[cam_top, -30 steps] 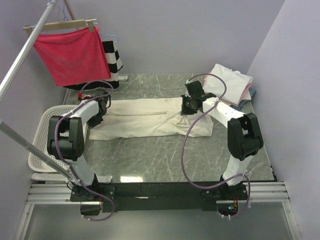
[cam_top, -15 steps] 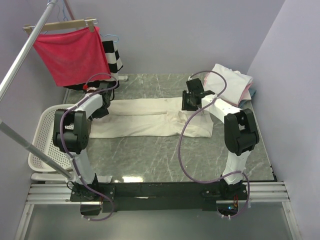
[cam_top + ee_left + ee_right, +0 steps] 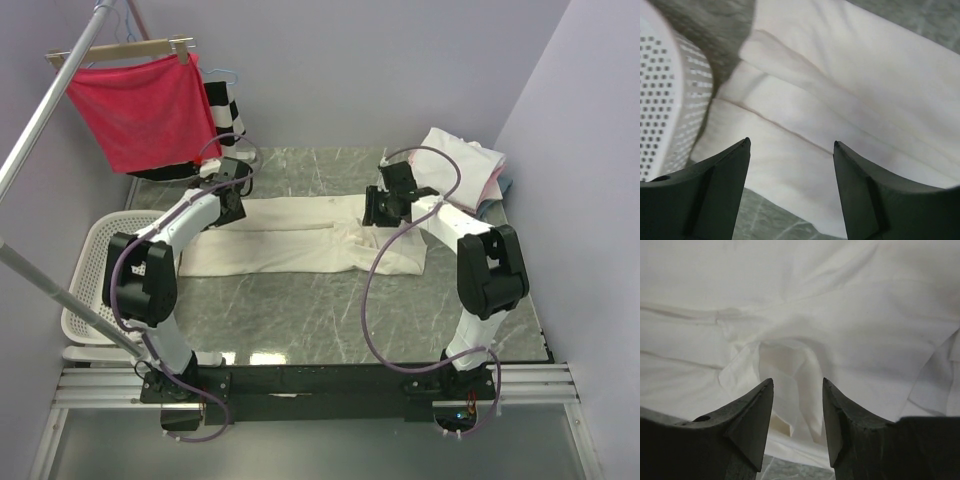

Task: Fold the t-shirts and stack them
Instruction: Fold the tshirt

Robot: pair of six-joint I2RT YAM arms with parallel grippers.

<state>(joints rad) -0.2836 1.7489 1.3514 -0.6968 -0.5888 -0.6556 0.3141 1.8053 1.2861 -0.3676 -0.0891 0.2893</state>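
Observation:
The cloth of the cream t-shirt is bunched up near its end by the stack, so next I pinch the t-shirt's raised fold (image 3: 812, 361) with my right gripper and pull it toward that end to smooth it.
A long cream t-shirt (image 3: 290, 240) lies folded lengthwise across the middle of the marble table (image 3: 330, 320). My left gripper (image 3: 228, 205) hovers over its left end by the back edge. In the left wrist view that gripper (image 3: 791, 145) stands open over layered cream folds (image 3: 840, 100), with nothing between its fingers. My right gripper (image 3: 382, 210) is above the shirt's right part. Seen from the right wrist, this gripper (image 3: 798, 382) is open, and a puckered ridge of cloth (image 3: 790, 365) lies loose below the gap. A stack of folded t-shirts (image 3: 465, 160) sits at the back right.
A white perforated basket (image 3: 85, 280) stands on the table at its left end and also shows in the left wrist view. A red cloth (image 3: 140, 105) on a hanger and a striped garment (image 3: 228, 115) hang at the back left beside a slanted metal pole (image 3: 40, 120).
Both grippers have opened and let go of the cream t-shirt. The left gripper moved back and to the right, away from the shirt's left end. The right gripper shifted only slightly.

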